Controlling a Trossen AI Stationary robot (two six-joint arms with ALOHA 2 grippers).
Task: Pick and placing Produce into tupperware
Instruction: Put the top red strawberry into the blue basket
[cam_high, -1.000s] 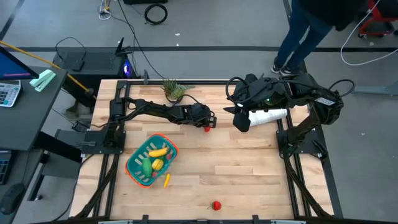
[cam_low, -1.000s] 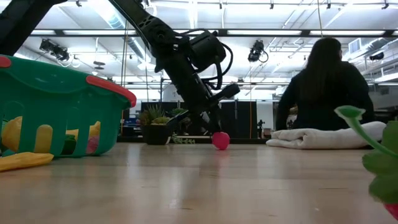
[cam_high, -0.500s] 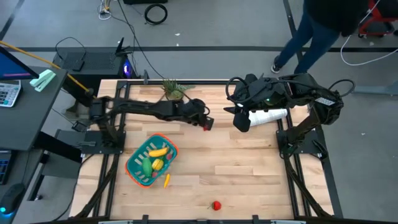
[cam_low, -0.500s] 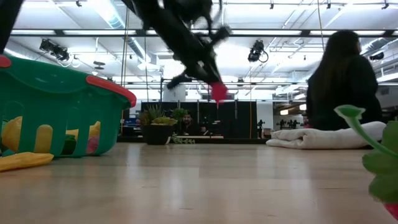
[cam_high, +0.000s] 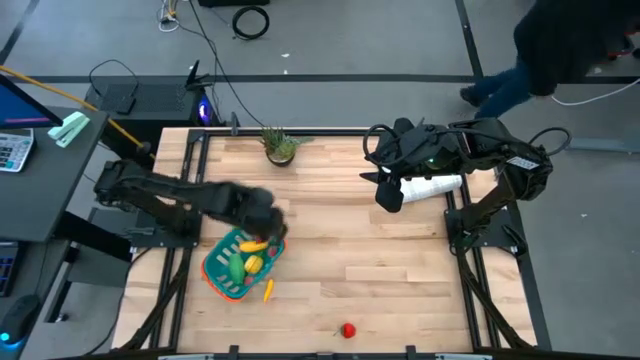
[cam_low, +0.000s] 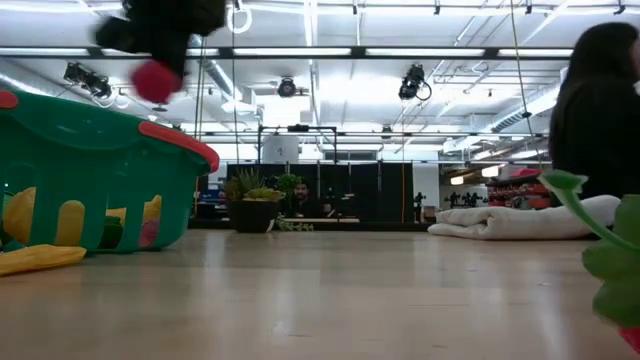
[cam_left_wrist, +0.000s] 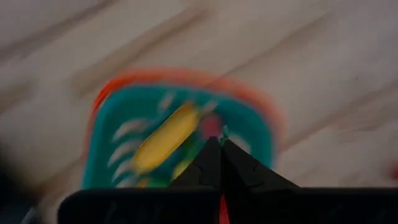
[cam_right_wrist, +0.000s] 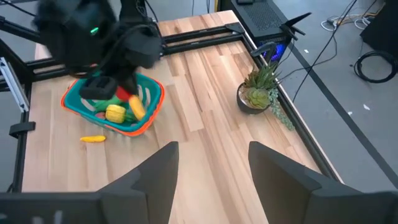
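I will use my left gripper to drop the small red piece in the teal basket (cam_high: 269, 260) (cam_left_wrist: 214, 152), between the yellow pepper and the basket's side.
The teal tupperware basket (cam_high: 226, 284) with its orange rim stands at the table's near left. It holds a yellow banana (cam_high: 254, 244), a green piece (cam_high: 236, 267) and a yellow pepper. My left gripper (cam_high: 265, 218) hangs over the basket's far edge, shut on a small red piece (cam_low: 155, 80). A thin yellow-orange piece (cam_high: 268, 290) lies on the table beside the basket. Another red piece (cam_high: 347, 329) rests near the table's near edge. My right gripper (cam_right_wrist: 211, 168) waits open above the far right, next to a white cloth (cam_high: 432, 187). My left gripper pinches the small red piece (cam_left_wrist: 221, 210) between its two fingertips (cam_left_wrist: 208, 165), coming from above and pointing down. The piece is lifted clear and hangs just below the fingers, above the basket (cam_left_wrist: 180, 124).
A spiky potted plant (cam_high: 279, 145) stands at the far edge. The folded white cloth (cam_low: 520, 218) lies at the far right. A person (cam_high: 560, 45) walks beyond the far right corner. Bare wood stretches across the table's middle and near right.
My left gripper lifted the small red piece off the table near the far middle. It swung up and toward the near left, ending over the basket, still shut on the piece. The person beyond the table moved to the right.
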